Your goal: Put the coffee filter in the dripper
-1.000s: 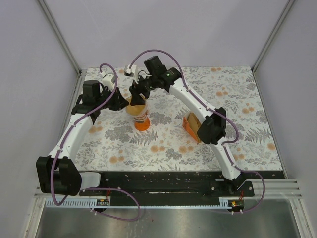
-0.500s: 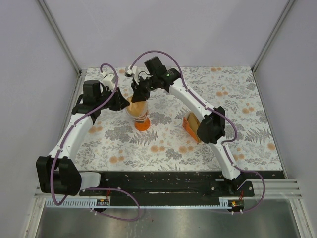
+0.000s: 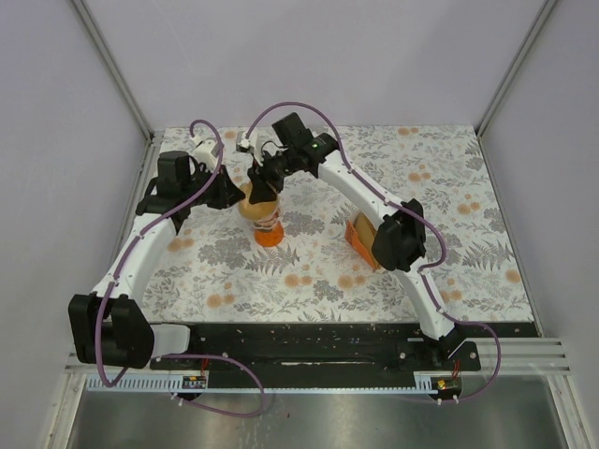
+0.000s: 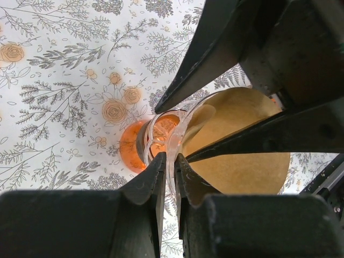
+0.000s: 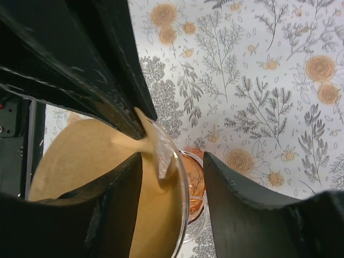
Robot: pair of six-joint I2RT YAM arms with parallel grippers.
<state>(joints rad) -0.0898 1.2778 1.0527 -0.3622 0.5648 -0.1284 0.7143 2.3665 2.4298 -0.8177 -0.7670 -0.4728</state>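
The coffee filter's edge folds inward off the dripper's clear rim beside my left gripper. Next, my right gripper pinches that fold up against the dripper's rim [image 5: 179, 161].
The dripper [image 3: 270, 232], clear with an orange base, stands on the left part of the floral table. The light-brown coffee filter [image 3: 255, 206] sits in its funnel top. My left gripper [image 3: 238, 197] is shut on the funnel's clear rim from the left; in the left wrist view [image 4: 172, 160] the glass edge is pinched between the jaws, with the filter [image 4: 247, 161] just beyond. My right gripper [image 3: 265, 182] hangs over the funnel, open. In the right wrist view [image 5: 172, 174] one finger is inside the filter [image 5: 80, 156], the other outside the rim above the orange base [image 5: 194, 180].
The orange wedge-shaped holder [image 3: 361, 239] with its stack of brown papers stands to the right of the dripper, next to the right arm's elbow. Grey walls and metal posts enclose the table on three sides. Both grippers crowd the dripper's top.
The right wrist has moved slightly down over the funnel. The filter looks settled rounder and a bit lower in the funnel. The left gripper has stayed on the rim.
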